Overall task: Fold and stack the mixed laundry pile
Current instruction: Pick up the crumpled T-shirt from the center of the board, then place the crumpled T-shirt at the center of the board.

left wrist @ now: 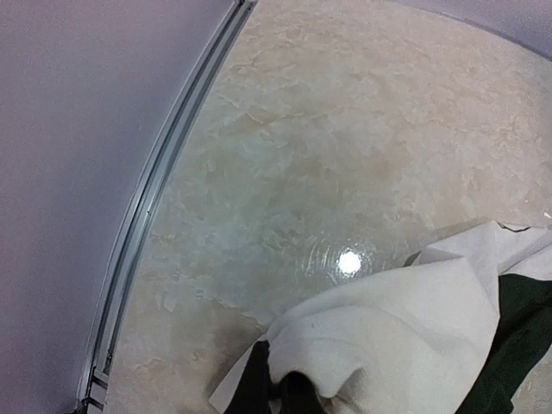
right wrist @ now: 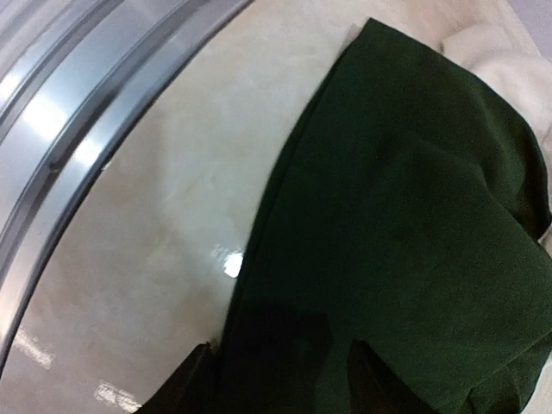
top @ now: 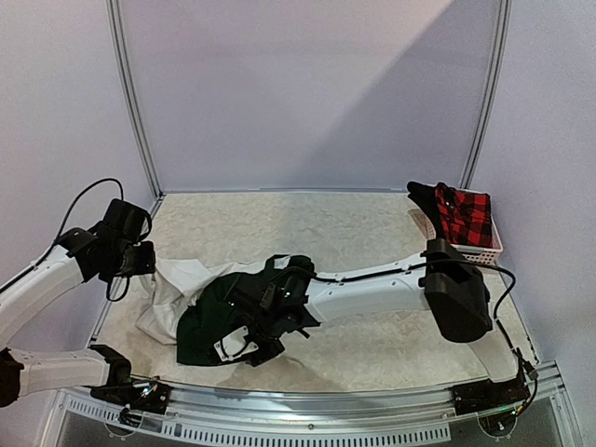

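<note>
My left gripper is going to put the white cloth down on the left part of the tabletop, far from my right gripper.
The white cloth (top: 177, 284) lies crumpled at the table's left, with its own dark green section (top: 209, 317) partly over its near right side. My left gripper (top: 147, 264) is shut on the white cloth's edge; in the left wrist view the cloth (left wrist: 405, 328) drapes over the closed gripper (left wrist: 280, 392). My right gripper (top: 244, 343) is open just above the dark green section (right wrist: 405, 216), its fingers (right wrist: 185, 384) straddling the section's left hem. The red-and-black checked flannel shirt (top: 466, 216) sits in the pink basket at the back right.
The pink perforated basket (top: 489, 247) stands at the back right, by the right arm's elbow. A metal rail runs along the table's left edge (left wrist: 147, 216) and near edge (right wrist: 78, 112). Bare tabletop (top: 317, 223) lies behind the cloth.
</note>
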